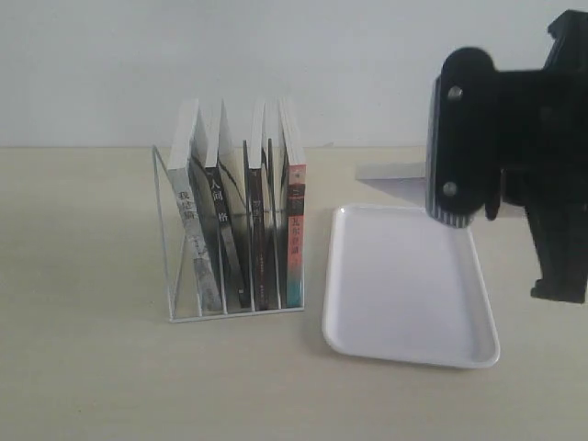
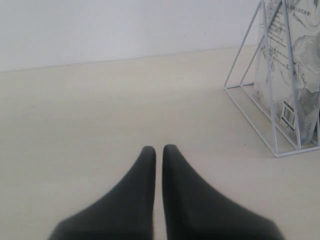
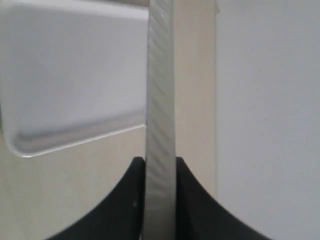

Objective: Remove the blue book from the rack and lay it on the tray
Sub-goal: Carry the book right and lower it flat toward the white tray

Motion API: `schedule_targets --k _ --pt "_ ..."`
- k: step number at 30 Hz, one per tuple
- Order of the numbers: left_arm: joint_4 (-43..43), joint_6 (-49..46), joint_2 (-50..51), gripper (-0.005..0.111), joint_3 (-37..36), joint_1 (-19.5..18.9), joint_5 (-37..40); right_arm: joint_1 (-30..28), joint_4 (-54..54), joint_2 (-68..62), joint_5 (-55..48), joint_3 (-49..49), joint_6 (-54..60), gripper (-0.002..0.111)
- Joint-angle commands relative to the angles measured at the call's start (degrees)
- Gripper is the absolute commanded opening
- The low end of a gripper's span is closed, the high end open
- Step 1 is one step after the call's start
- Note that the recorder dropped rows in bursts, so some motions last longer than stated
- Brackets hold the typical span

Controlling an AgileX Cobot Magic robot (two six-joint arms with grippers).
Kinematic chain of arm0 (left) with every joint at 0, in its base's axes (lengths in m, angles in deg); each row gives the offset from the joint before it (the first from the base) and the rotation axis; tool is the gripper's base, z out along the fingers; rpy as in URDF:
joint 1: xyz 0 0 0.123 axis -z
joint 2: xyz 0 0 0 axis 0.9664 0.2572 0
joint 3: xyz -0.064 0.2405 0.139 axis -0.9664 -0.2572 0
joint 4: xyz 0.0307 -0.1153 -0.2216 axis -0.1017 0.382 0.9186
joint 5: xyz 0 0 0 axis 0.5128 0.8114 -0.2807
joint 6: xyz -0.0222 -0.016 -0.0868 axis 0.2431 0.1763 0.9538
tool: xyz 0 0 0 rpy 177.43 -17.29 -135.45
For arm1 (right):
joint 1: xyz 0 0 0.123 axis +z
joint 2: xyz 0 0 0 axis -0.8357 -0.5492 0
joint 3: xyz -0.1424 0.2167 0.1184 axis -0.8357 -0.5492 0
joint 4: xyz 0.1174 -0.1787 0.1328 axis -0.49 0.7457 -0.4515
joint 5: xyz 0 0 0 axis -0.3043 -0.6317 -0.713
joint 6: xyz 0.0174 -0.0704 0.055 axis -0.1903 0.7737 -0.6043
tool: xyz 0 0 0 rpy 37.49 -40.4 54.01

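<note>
I should let go of the blue book with my right gripper so it is flat in the middle of the white tray (image 1: 413, 278) (image 3: 84, 67), inside the tray's raised rim.
My right gripper (image 3: 160, 162) is shut on a book (image 3: 160, 90), taken to be the blue book. Only its grey-white page edge shows; the cover is hidden. In the exterior view this book (image 1: 390, 172) sticks out flat to the left of the black right arm (image 1: 514, 138), above the far end of the white tray (image 1: 404, 276). The tray (image 3: 65, 75) lies below and beside the held book. The wire rack (image 1: 170, 248) stands left of the tray with several upright books. My left gripper (image 2: 159, 148) is shut on nothing, low over the table, apart from the rack (image 2: 295, 151).
In the rack stand a white-spined book (image 1: 188, 211), two dark-spined books (image 1: 222, 216) and a pink-and-teal-spined book (image 1: 294, 225) nearest the tray. A pale wall runs behind the beige table (image 1: 83, 367).
</note>
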State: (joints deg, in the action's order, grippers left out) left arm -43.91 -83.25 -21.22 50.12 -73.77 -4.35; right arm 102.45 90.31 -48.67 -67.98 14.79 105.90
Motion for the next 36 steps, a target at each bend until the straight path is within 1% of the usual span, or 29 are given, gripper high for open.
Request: schedule_targets --k 1,4,7,13,17,19,21,23,25,26,31,36 --pt "0.1 -0.1 -0.2 0.005 0.2 -0.1 -0.9 0.0 7.6 0.8 16.7 -6.1 -2.2 0.000" --pt "0.1 -0.1 -0.2 0.005 0.2 -0.1 -0.9 0.0 10.0 0.8 23.7 -8.7 -5.3 0.000" --pt "0.1 -0.1 -0.2 0.005 0.2 -0.1 -0.9 0.0 14.6 0.8 27.4 -10.6 -10.6 0.000" --pt "0.1 -0.1 -0.2 0.005 0.2 -0.1 -0.9 -0.1 22.3 0.7 28.7 -12.1 -19.8 0.000" --pt "0.1 -0.1 -0.2 0.005 0.2 -0.1 -0.9 -0.3 22.5 0.7 28.8 -12.2 -20.2 0.000" --pt "0.1 -0.1 -0.2 0.005 0.2 -0.1 -0.9 -2.0 22.3 0.2 29.6 -12.2 -20.3 0.000" --pt "0.1 -0.1 -0.2 0.005 0.2 -0.1 -0.9 -5.3 22.3 -0.9 30.6 -12.2 -20.3 0.000" --pt "0.1 -0.1 -0.2 0.005 0.2 -0.1 -0.9 -8.6 22.3 -1.8 33.7 -12.2 -20.3 0.000" --pt "0.1 -0.1 -0.2 0.005 0.2 -0.1 -0.9 -10.6 22.3 -2.1 37.8 -12.2 -20.8 0.000" --pt "0.1 -0.1 -0.2 0.005 0.2 -0.1 -0.9 -11.2 22.2 -2.2 39.3 -12.2 -21.3 0.000" --pt "0.1 -0.1 -0.2 0.005 0.2 -0.1 -0.9 -13.1 22.2 -6.4 40.6 -12.2 -21.4 0.000" --pt "0.1 -0.1 -0.2 0.005 0.2 -0.1 -0.9 -13.2 22.3 -10.9 43.6 -12.2 -21.4 0.000"
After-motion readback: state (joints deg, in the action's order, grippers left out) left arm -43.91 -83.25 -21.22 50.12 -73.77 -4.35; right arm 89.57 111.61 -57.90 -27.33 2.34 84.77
